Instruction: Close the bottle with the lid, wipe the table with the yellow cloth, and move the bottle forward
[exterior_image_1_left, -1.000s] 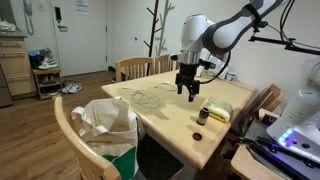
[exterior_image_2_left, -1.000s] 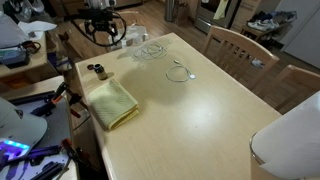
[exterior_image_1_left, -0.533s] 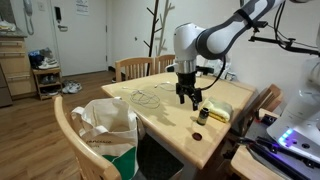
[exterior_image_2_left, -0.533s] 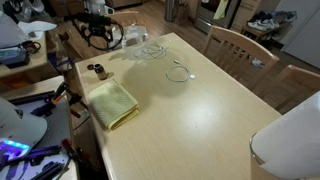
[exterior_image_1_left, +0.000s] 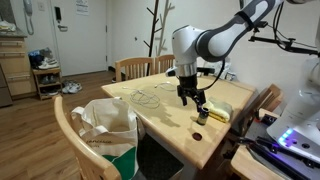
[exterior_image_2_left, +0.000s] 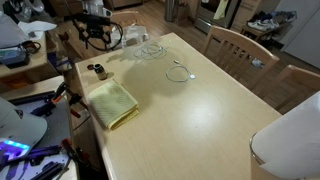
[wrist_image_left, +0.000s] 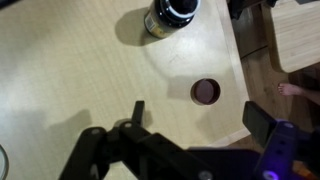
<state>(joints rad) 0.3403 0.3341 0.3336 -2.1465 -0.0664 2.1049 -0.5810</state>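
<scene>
My gripper will move next to the small dark bottle standing beside the yellow cloth and take hold of its upper part (exterior_image_1_left: 204, 113) (wrist_image_left: 174, 13).
A small dark bottle (exterior_image_1_left: 203, 115) stands uncapped near the table's edge, and it also shows in the other exterior view (exterior_image_2_left: 100, 72) and at the top of the wrist view (wrist_image_left: 170, 15). Its round dark lid (wrist_image_left: 205, 92) lies flat on the table beside it, apart from it, and shows in both exterior views (exterior_image_1_left: 197, 134) (exterior_image_2_left: 90, 68). The yellow cloth (exterior_image_1_left: 218, 110) (exterior_image_2_left: 110, 102) lies folded next to the bottle. My gripper (wrist_image_left: 200, 115) (exterior_image_1_left: 190, 97) is open and empty, hovering above the table near the bottle and lid.
Loose cables (exterior_image_1_left: 150, 97) (exterior_image_2_left: 152, 50) and a wire ring (exterior_image_2_left: 178, 72) lie on the wooden table (exterior_image_2_left: 200, 120). The table edge (wrist_image_left: 235, 60) runs close by the lid. Wooden chairs (exterior_image_1_left: 140, 66) surround the table, one holding a white bag (exterior_image_1_left: 105, 125).
My gripper has moved down and toward the bottle and lid over the last second. The bottle, lid and cloth have not moved.
</scene>
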